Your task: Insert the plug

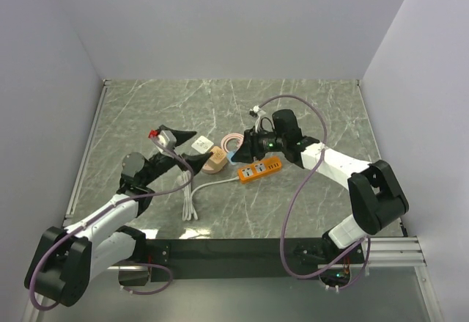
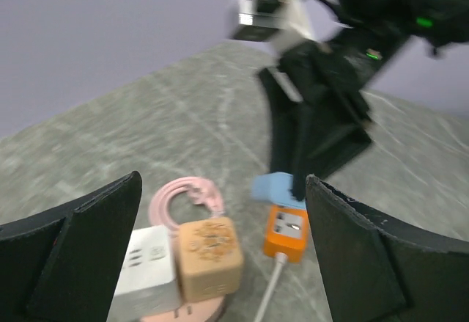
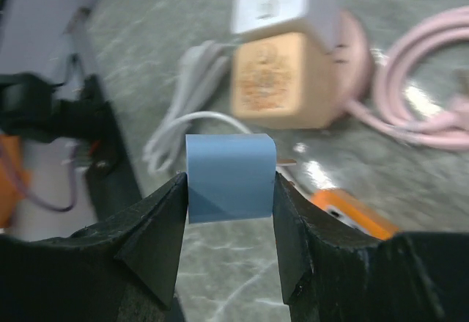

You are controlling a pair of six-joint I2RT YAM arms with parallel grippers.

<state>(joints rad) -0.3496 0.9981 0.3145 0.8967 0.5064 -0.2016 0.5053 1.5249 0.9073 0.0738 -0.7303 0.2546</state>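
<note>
My right gripper is going to leave the light blue plug, now just above the strip's near end, in my left gripper, over the white cord point(image 1: 229, 170) that is by the orange power strip.
My right gripper point(image 3: 230, 190) is shut on a light blue plug point(image 3: 230, 177) and holds it just above the near end of the orange power strip point(image 1: 260, 168). The blue plug point(image 2: 277, 188) and the strip's end socket point(image 2: 287, 231) also show in the left wrist view, the plug at the strip's far edge. My left gripper point(image 1: 196, 148) is open and empty, its jaws wide apart, to the left of the strip near a tan cube adapter point(image 1: 216, 158).
A white adapter point(image 2: 149, 261) and the tan cube point(image 2: 211, 257) sit on a pink round base. A coiled pink cable point(image 1: 233, 144) lies to the right of them. A white cord point(image 1: 188, 197) trails toward the front edge. A white socket block point(image 1: 201, 144) lies nearby.
</note>
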